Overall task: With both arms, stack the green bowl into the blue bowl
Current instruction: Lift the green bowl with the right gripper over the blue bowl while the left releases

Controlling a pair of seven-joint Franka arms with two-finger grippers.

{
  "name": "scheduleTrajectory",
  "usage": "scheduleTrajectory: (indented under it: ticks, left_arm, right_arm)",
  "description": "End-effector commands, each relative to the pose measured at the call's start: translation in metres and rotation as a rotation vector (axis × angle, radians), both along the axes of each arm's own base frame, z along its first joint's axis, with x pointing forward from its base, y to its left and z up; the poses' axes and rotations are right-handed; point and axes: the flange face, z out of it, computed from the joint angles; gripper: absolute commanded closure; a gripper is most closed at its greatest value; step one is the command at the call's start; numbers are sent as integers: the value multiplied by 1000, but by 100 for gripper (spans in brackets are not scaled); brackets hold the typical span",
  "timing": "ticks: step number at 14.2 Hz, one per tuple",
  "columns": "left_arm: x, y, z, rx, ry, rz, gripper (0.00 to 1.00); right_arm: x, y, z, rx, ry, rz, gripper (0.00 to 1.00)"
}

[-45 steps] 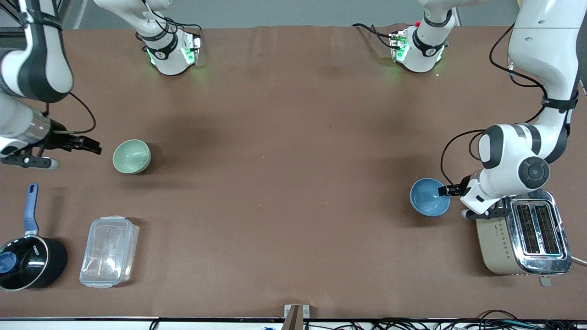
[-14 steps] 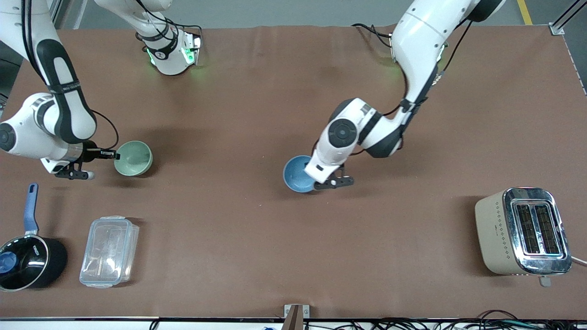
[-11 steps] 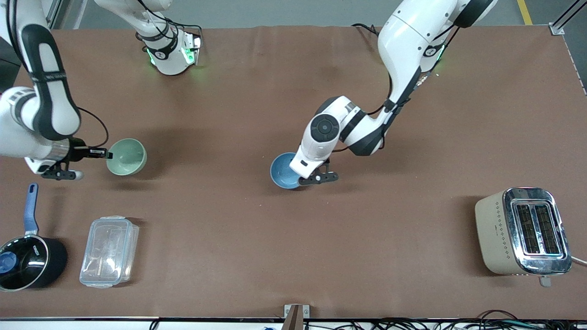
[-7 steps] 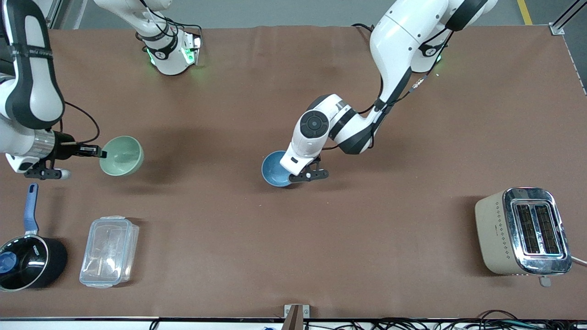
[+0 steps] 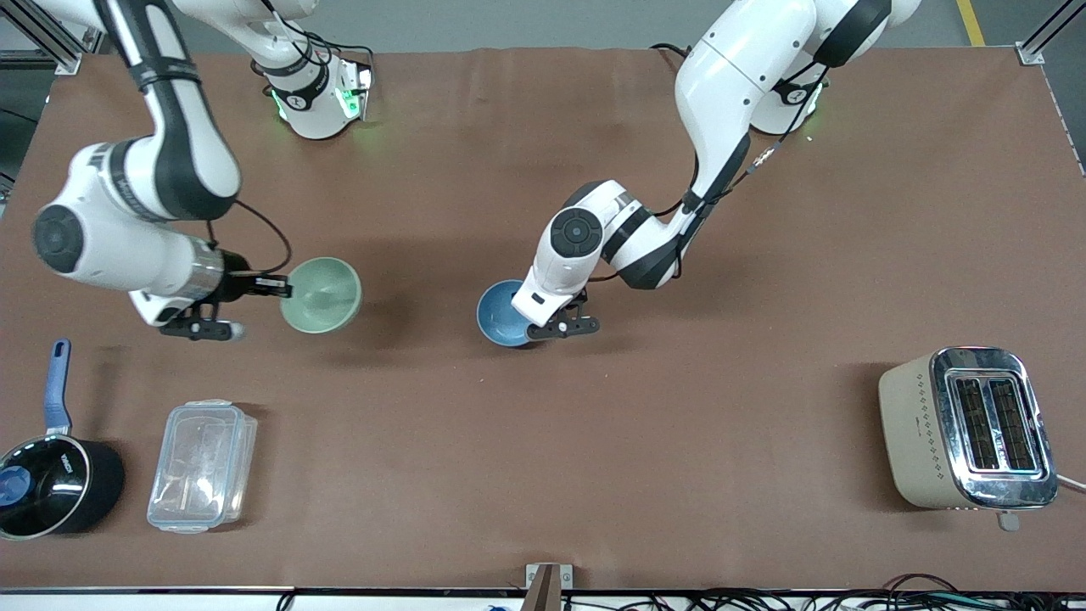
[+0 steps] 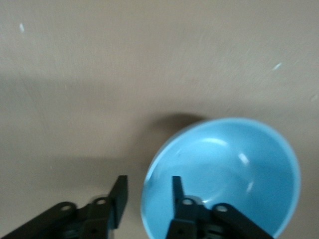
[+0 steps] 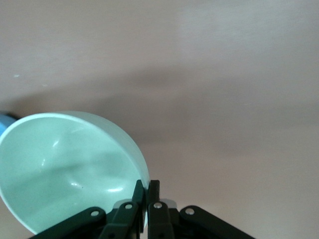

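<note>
I need to release my right gripper's green bowl inside the blue bowl [image 5: 511,312] at my left gripper, mid-table.
The pale green bowl [image 5: 321,294] hangs from my right gripper [image 5: 284,290], which is shut on its rim and holds it above the table, toward the right arm's end from the blue bowl. In the right wrist view the fingers [image 7: 141,191] pinch the green bowl's [image 7: 70,169] wall at my right gripper [image 7: 147,191]. The blue bowl [image 5: 499,312] sits on the table's middle. My left gripper [image 5: 519,321] is open at its rim. In the left wrist view my left gripper [image 6: 148,194] straddles the blue bowl's [image 6: 224,169] rim, one finger inside, one outside.
A black saucepan with a blue handle [image 5: 51,484] and a clear plastic container [image 5: 202,465] stand near the front camera at the right arm's end. A toaster [image 5: 967,428] stands at the left arm's end.
My right gripper lifted the green bowl and carried it toward the blue bowl. My left arm brought the blue bowl from beside the toaster to the table's middle and has slowed there.
</note>
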Motion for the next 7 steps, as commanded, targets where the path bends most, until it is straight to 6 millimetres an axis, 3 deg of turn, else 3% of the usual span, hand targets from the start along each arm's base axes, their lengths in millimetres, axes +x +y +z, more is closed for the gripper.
scheduleTrajectory:
  ticks: [1, 2, 4, 5, 7]
  left_arm:
    - [51, 61, 89, 25, -61, 68, 0]
    - [68, 96, 124, 44, -61, 90, 0]
    - [94, 165, 172, 84, -47, 146, 0]
    - [103, 195, 191, 96, -48, 149, 0]
    - [118, 266, 233, 119, -60, 122, 0]
  right_arm:
    - [-11, 61, 6, 3, 2, -41, 96]
    - [-17, 99, 8, 7, -19, -66, 96]
    - [-27, 150, -5, 20, -24, -125, 96]
    - [-28, 170, -19, 38, -28, -158, 96]
    - [-27, 190, -49, 67, -29, -205, 96]
